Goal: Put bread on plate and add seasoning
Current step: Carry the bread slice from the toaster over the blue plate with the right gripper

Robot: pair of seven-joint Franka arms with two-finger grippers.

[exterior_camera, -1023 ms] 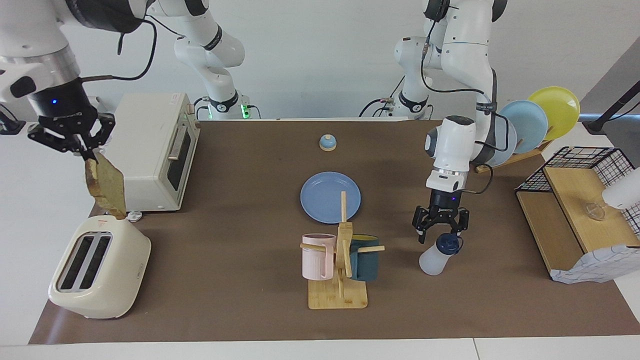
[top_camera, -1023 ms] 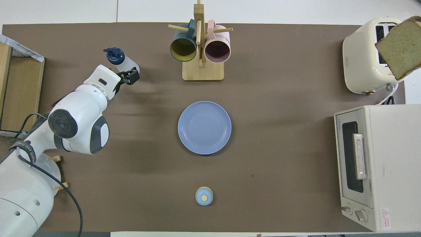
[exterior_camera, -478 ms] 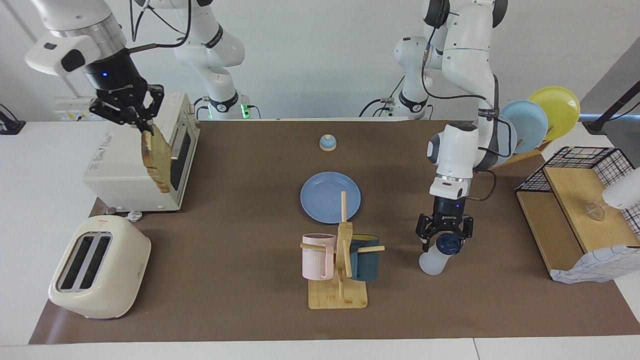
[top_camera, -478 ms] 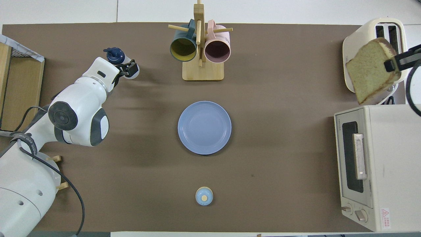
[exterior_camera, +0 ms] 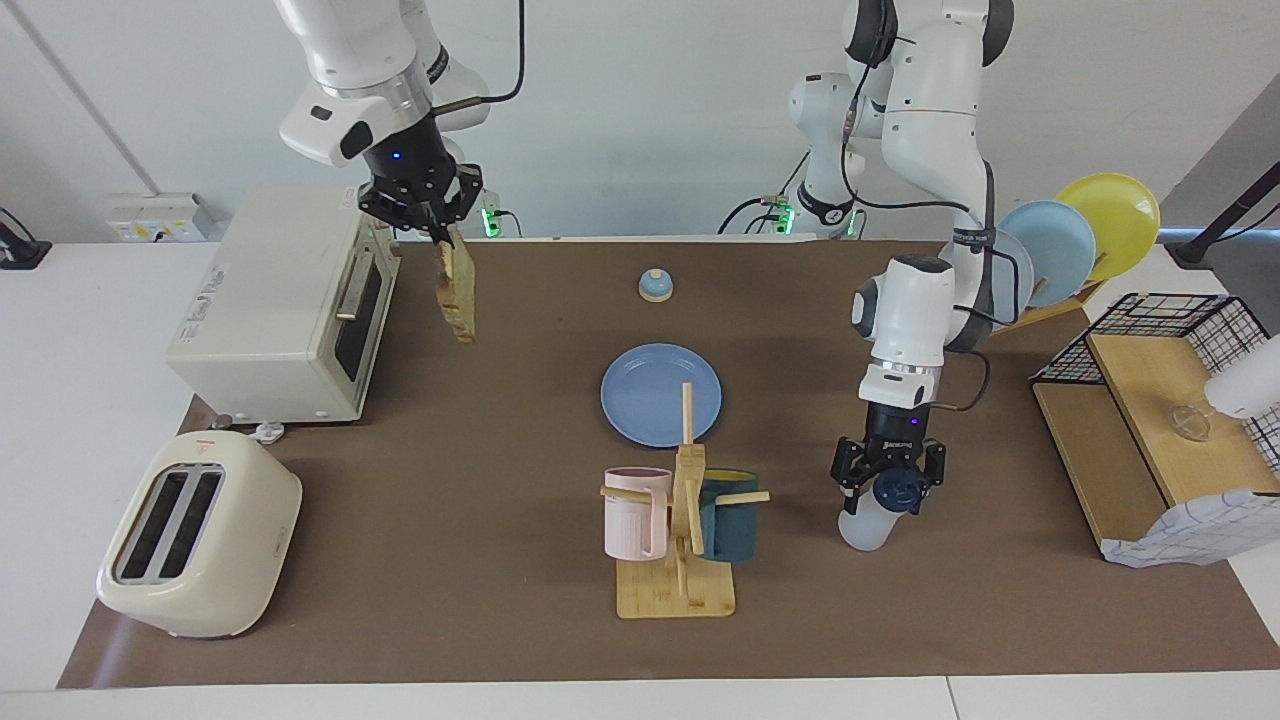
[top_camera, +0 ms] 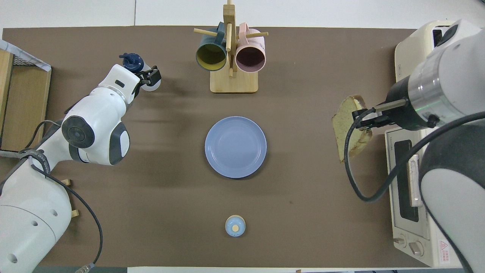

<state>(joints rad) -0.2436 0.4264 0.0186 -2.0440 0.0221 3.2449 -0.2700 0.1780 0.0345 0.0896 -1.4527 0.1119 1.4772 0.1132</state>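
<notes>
The white body [top_camera: 146,68] of the seasoning bottle, just below its navy cap, is already gripped by my left gripper.
The bread [exterior_camera: 458,290] hangs by its upper edge from my right gripper [exterior_camera: 438,236], which is shut on it. In the overhead view the bread [top_camera: 346,132] is over the brown mat between the toaster oven and the blue plate [top_camera: 235,147]. The plate [exterior_camera: 655,395] lies bare at the middle of the table. The seasoning bottle [exterior_camera: 868,520] stands toward the left arm's end, farther from the robots than the plate. My left gripper [exterior_camera: 891,484] is low and open around it, one finger on either side of the white body just below the navy cap [top_camera: 132,62].
A toaster oven [exterior_camera: 285,305] and a cream toaster [exterior_camera: 200,535] stand at the right arm's end. The mug rack [exterior_camera: 680,530] with two mugs is beside the plate, farther from the robots. A small bell [exterior_camera: 655,286] sits nearer them. A plate rack [exterior_camera: 1075,240] and a wire shelf [exterior_camera: 1150,420] fill the left arm's end.
My right gripper has carried the bread from above the toaster, past the toaster oven, toward the plate. My left gripper has moved in level, open, around the bottle's body, just below the cap.
</notes>
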